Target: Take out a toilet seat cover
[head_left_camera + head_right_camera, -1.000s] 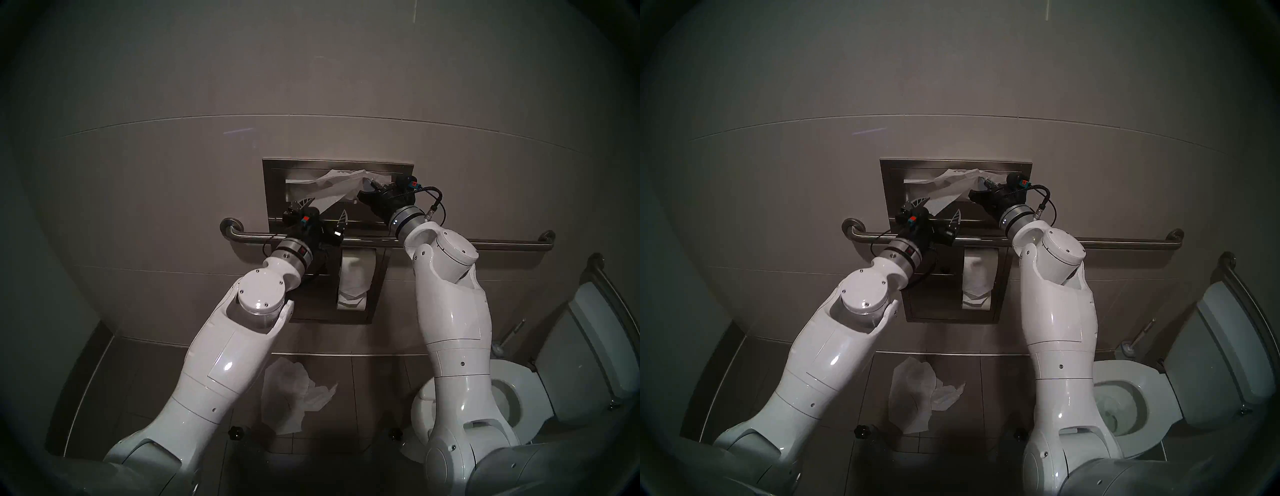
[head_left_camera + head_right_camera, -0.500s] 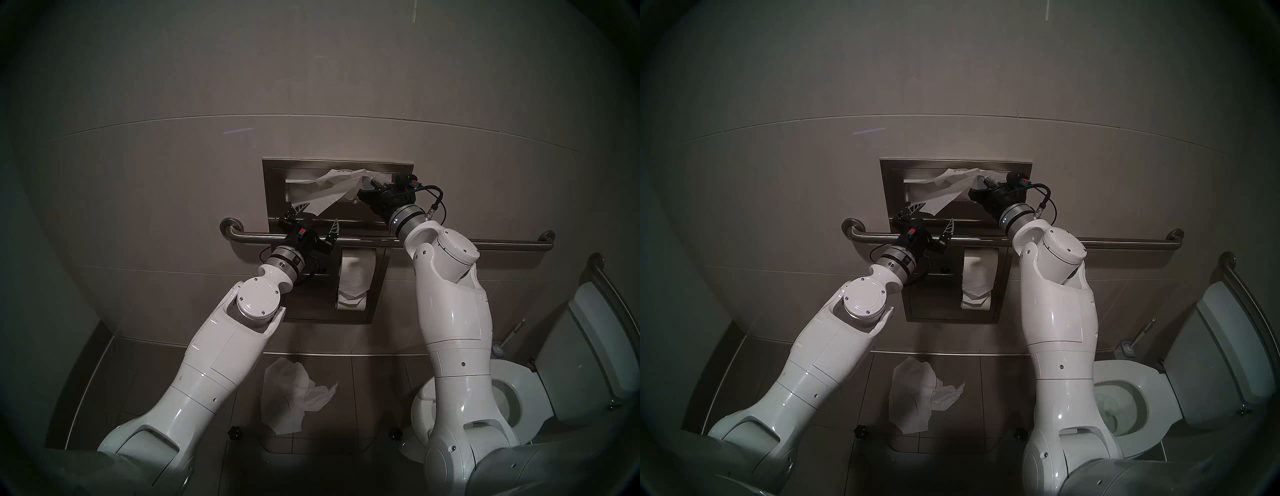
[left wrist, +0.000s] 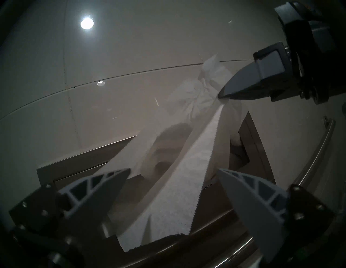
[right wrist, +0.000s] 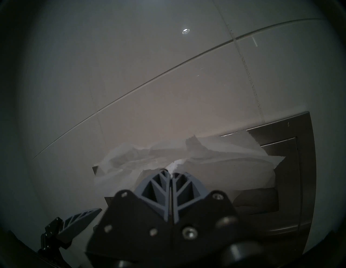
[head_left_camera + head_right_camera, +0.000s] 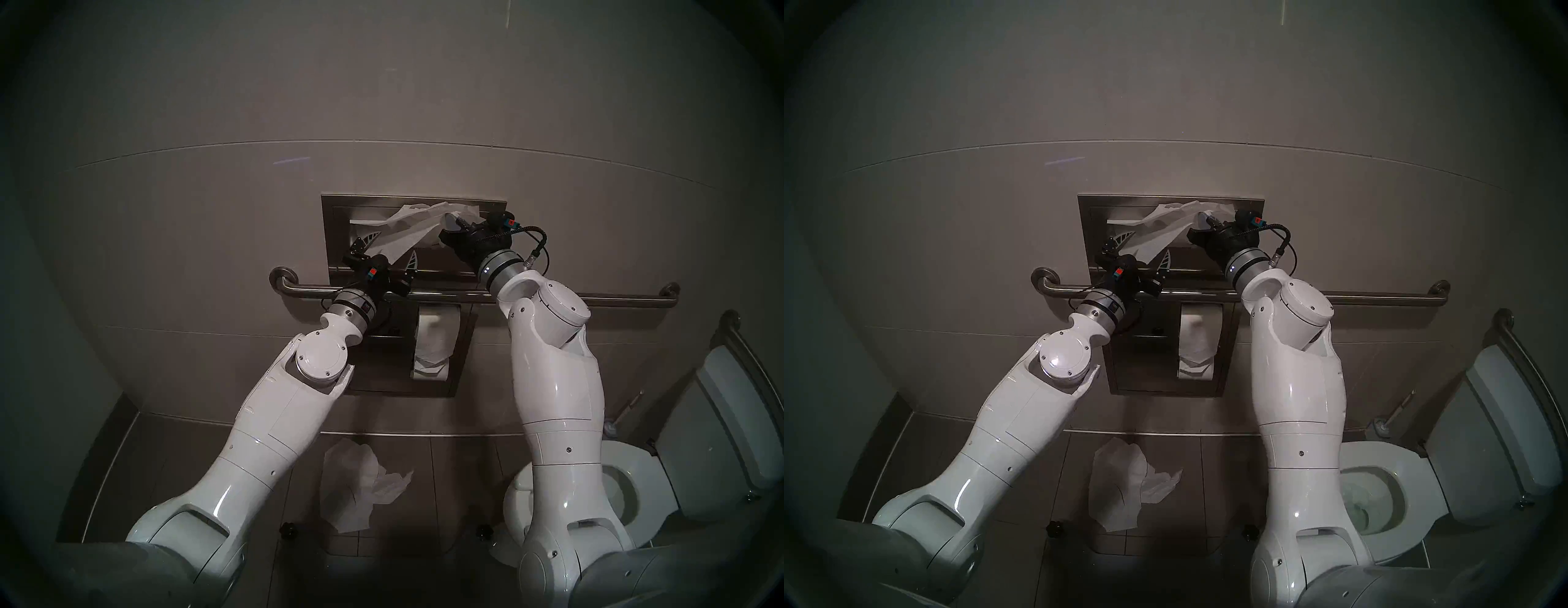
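Observation:
Next, I pinch the loose hanging flap (image 5: 394, 241) with my left gripper, as my right gripper holds the toilet seat cover by a bunched side, before both lift the cover out.
The toilet seat cover (image 5: 407, 231) is a thin white creased sheet hanging partly out of the steel wall dispenser (image 5: 335, 237). My right gripper (image 5: 452, 218) is shut on its bunched upper right part, close to the dispenser slot; the pinch also shows in the right wrist view (image 4: 171, 172). My left gripper (image 5: 389, 251) is open just below. The sheet's lower corner (image 3: 177, 196) hangs between its two fingers (image 3: 104, 187) without being pinched. The same layout shows in the head stereo right view, with the sheet (image 5: 1161, 233) between the two grippers.
A steel grab bar (image 5: 466, 295) runs under the dispenser, right behind my left wrist. A toilet-paper roll (image 5: 432, 344) sits in the recess below. A crumpled white sheet (image 5: 352, 488) lies on the floor. The toilet (image 5: 628, 488) stands at the right.
My left gripper dipped toward the grab bar, then rose again, so its open fingers now straddle the sheet's lower corner. The right gripper, still shut, shifted slightly, and more paper bunches at the upper right.

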Tool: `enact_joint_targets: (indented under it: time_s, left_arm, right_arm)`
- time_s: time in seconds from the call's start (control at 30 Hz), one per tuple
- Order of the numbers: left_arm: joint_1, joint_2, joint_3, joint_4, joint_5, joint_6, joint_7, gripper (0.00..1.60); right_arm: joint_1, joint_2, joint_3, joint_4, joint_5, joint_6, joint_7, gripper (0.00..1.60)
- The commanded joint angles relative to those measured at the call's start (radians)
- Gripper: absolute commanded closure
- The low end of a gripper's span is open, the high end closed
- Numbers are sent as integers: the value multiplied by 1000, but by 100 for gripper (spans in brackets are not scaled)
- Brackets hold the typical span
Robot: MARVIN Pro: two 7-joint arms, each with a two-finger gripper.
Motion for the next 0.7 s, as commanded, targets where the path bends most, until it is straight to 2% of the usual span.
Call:
enact_joint_targets:
  time_s: [0.0, 0.03, 0.23, 0.27, 0.3, 0.33, 0.5, 0.67]
  left_arm:
    - [-50, -18, -12, -17, -12, -40, 4, 153]
    - [-48, -20, -15, -18, -17, -36, 4, 160]
    - [-32, -3, -18, -32, -29, -37, -13, 160]
    - [-29, 4, -17, -40, -39, -32, -30, 142]
    - [-24, 4, -18, -46, -40, -33, -26, 33]
    - [-21, 7, -18, -51, -42, -33, -30, 0]
    - [-5, 12, -11, -62, -44, -31, -46, 0]
    - [-16, 2, -6, -36, -41, -35, -55, 0]
  right_arm:
    - [22, 1, 2, -51, 2, 9, -1, 160]
    - [22, 0, 2, -52, 3, 10, -1, 160]
    - [25, 0, 1, -53, 3, 17, 5, 160]
    - [24, 0, 0, -52, 2, 19, 5, 160]
    - [23, 0, -1, -50, 2, 19, 6, 160]
    - [22, -1, -2, -49, 1, 21, 7, 160]
    - [18, -3, -5, -52, 2, 23, 8, 160]
    - [19, -6, -4, -60, 5, 22, 7, 160]
